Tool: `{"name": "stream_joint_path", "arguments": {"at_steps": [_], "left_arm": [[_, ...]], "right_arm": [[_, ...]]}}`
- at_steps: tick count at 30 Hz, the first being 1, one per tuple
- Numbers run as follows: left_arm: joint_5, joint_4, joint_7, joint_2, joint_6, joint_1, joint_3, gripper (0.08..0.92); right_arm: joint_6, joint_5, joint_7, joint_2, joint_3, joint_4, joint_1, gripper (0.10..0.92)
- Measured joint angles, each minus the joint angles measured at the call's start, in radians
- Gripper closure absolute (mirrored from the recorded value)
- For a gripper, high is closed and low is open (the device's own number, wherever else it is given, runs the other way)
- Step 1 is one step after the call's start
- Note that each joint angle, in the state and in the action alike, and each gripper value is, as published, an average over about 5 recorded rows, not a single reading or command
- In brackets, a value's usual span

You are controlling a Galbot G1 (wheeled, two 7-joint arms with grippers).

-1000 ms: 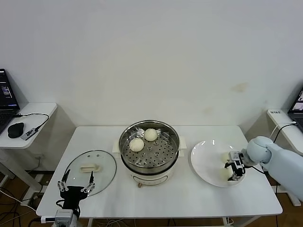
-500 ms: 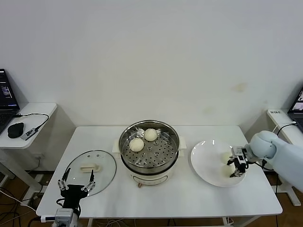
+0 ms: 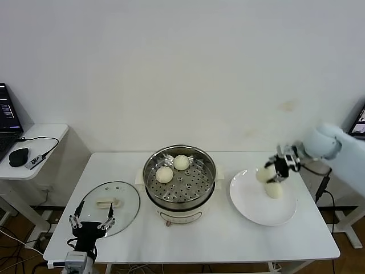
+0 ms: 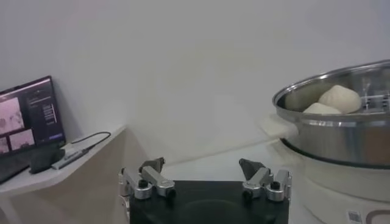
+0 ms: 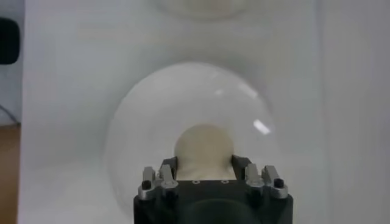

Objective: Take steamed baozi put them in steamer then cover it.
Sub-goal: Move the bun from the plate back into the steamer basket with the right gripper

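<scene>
My right gripper should set the baozi down on the front part of the steamer's bottom [image 3: 176, 190], just nearer than the two baozi there.
Two baozi [image 3: 165, 174] [image 3: 181, 162] lie in the shiny perforated steamer [image 3: 180, 152] on its cream pot base at the table's middle. My right gripper [image 3: 271, 171] is shut on a third baozi [image 3: 263, 174] and holds it above the white plate [image 3: 251, 202]. A fourth baozi [image 3: 275, 192] lies on that plate. In the right wrist view the held baozi [image 5: 204, 143] sits between the fingers of the gripper [image 5: 204, 162], over the plate [image 5: 131, 128]. My left gripper [image 3: 90, 225] is open and empty at the front left; the left wrist view shows it [image 4: 204, 173] facing the wall, with the steamer [image 4: 341, 134] at the right edge.
The glass lid [image 3: 108, 200] with a cream handle lies flat on the table left of the steamer, just beyond my left gripper. A side desk [image 3: 34, 134] with a laptop and mouse stands at the far left. A wall is behind the table.
My right gripper has risen from the plate with a baozi in it and moved back and towards the steamer. The left arm has not moved.
</scene>
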Motion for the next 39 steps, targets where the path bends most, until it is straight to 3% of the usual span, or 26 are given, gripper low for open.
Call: {"name": "stream_joint_path", "arguments": {"at_steps": [9, 20, 39], "left_arm": [[-0.004, -0.003, -0.001, -0.011, 0.0, 0.002, -0.005, 0.177], [-0.008, -0.008, -0.001, -0.018, 0.0, 0.004, -0.024, 0.177], [-0.019, -0.006, -0.001, -0.033, 0.0, -0.009, -0.036, 0.177]], "right_arm": [[-0.013, 0.122, 0.043, 0.142, -0.139, 0.037, 0.203, 0.44], [0.023, 0.183, 0.113, 0.32, -0.228, 0.046, 0.245, 0.44], [0.262, 0.049, 0.132, 0.522, -0.361, 0.007, 0.209, 0.44]]}}
